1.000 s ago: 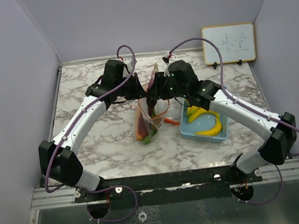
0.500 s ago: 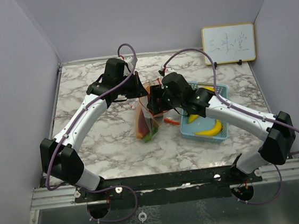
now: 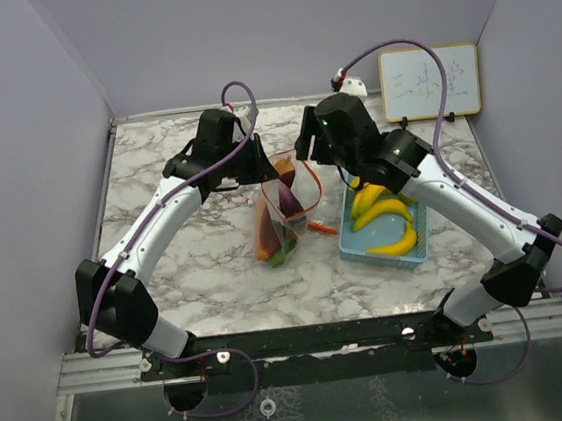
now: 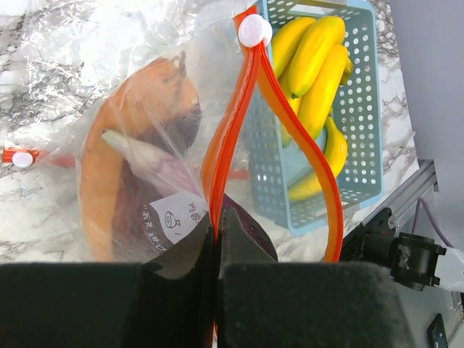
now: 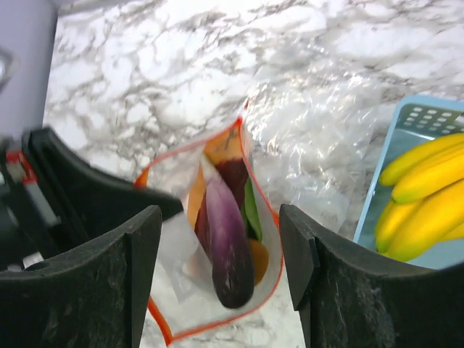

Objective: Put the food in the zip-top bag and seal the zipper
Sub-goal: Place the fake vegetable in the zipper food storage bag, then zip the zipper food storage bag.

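Next, my right gripper closes on the far zipper corner (image 3: 297, 150) (image 5: 240, 125) of the zip-top bag, the corner of its orange rim nearest the back wall.
A clear zip-top bag (image 3: 280, 216) with an orange zipper hangs open over the marble table. My left gripper (image 3: 265, 170) is shut on the bag's zipper rim (image 4: 217, 221) and holds it up. Inside the bag are a purple eggplant (image 5: 228, 239), an orange carrot (image 4: 94, 196) and a green leaf (image 5: 251, 210). My right gripper (image 3: 310, 145) is open and empty, raised above the bag mouth (image 5: 220, 217). Yellow bananas (image 3: 390, 244) lie in the light blue basket (image 3: 350, 243); they also show in the left wrist view (image 4: 319, 65) and the right wrist view (image 5: 428, 196).
The basket (image 4: 362, 109) stands just right of the bag. A small orange piece (image 3: 323, 229) lies on the table between bag and basket. A whiteboard (image 3: 429, 82) leans on the back wall at the right. Side walls close in the table.
My right gripper has left the bag mouth, risen and drawn back toward the far right, now open. The left gripper still holds the bag's rim in the same place.
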Tool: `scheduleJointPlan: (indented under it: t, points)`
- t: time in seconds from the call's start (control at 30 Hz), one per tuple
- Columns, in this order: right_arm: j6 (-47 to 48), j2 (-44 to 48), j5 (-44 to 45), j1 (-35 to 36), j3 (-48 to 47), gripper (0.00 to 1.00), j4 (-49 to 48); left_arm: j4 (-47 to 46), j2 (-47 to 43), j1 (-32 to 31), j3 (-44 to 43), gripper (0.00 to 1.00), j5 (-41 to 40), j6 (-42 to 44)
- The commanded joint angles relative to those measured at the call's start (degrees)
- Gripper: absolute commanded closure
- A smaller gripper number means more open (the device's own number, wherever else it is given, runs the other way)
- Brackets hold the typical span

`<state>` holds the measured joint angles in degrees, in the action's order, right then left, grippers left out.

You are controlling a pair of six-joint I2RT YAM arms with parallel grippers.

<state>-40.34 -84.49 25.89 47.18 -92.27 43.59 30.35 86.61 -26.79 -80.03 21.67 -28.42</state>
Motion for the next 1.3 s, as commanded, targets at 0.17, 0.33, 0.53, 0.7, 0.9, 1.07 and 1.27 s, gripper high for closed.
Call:
scheduleJointPlan:
  t: [0.17,0.33,0.53,0.7,0.9,1.07,1.27]
  points:
    - [-6.1,-19.3,-5.7,-8.1,-13.0,0.37,4.3,-3.8,-1.9,0.1,0.1,1.0,1.3,-0.6]
    - [-7.7,-22.3,-7.8,-8.4,-13.6,0.4,3.5,-4.1,-2.4,0.0,0.5,1.0,1.2,-0.9]
    - [-8.0,-21.2,-11.5,-8.4,-11.5,0.44,0.9,-4.9,-2.9,0.1,1.8,1.0,1.3,-1.3]
    - [-8.4,-19.4,-13.6,-8.4,-9.8,0.5,-0.1,-5.9,-2.8,0.1,2.2,1.0,1.4,-1.7]
    - [-8.3,-19.4,-16.4,-8.4,-9.3,0.91,-0.3,-6.7,-2.8,0.1,2.2,1.0,1.6,-2.0]
    - [-5.6,-17.0,-14.7,-8.4,-9.9,0.98,-2.2,-4.3,-2.7,0.1,1.0,0.88,1.7,0.2]
    - [3.3,-15.6,-13.7,-8.9,-15.3,0.98,-2.4,-0.7,-10.1,0.1,0.8,0.06,-3.9,6.0]
